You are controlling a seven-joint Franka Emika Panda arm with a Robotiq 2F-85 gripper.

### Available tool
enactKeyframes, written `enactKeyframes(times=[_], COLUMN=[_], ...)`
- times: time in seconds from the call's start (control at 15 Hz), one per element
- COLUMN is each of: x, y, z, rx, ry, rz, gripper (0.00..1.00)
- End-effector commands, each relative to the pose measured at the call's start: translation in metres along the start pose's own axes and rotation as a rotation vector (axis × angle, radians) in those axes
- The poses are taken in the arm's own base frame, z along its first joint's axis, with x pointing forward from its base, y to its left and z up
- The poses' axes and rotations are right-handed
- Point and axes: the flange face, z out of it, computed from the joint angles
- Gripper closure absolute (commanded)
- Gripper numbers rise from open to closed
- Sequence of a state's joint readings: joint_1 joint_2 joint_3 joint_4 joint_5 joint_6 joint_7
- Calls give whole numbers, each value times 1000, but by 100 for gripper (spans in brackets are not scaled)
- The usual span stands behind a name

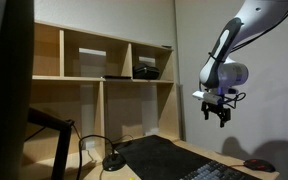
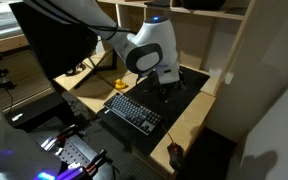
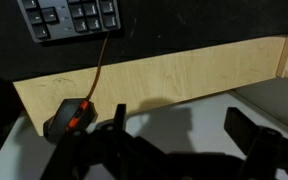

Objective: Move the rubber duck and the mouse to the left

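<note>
The rubber duck is already on the left, so next I close my gripper on the long sides of the mouse [image 1: 258,164] [image 3: 73,117], across its orange wheel.
The rubber duck [image 2: 121,85] is a tiny yellow toy on the light wood beside the desk mat, beyond the keyboard's far left corner; it does not show in the wrist view. The mouse [image 2: 175,152] is dark with an orange wheel and lies on the light wood desk near its edge. It also shows in an exterior view [image 1: 261,165] and at the lower left of the wrist view [image 3: 69,118]. My gripper [image 1: 216,108] hangs well above the desk, open and empty. It also shows in an exterior view [image 2: 168,90]. In the wrist view its fingers [image 3: 182,135] stand wide apart, to the right of the mouse.
A dark keyboard [image 2: 134,111] lies on a black desk mat [image 2: 189,85]; it also shows in the wrist view [image 3: 69,18]. A black round base with a cable [image 1: 114,160] stands near wooden shelves [image 1: 104,60]. A monitor [image 2: 59,40] is behind the arm.
</note>
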State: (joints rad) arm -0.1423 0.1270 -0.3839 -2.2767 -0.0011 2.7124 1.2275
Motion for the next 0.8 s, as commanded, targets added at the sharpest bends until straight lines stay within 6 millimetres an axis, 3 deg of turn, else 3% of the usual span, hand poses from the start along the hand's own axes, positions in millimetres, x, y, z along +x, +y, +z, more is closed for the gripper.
enactKeyframes(times=[0.0, 0.47, 0.67, 0.73], x=[2, 72, 76, 78], y=[-2, 56, 80, 69], z=[14, 52, 66, 60], rx=[-49, -186, -295, -240], ry=[30, 188, 93, 153], rz=[25, 368, 385, 386], gripper=[0, 0, 0, 0])
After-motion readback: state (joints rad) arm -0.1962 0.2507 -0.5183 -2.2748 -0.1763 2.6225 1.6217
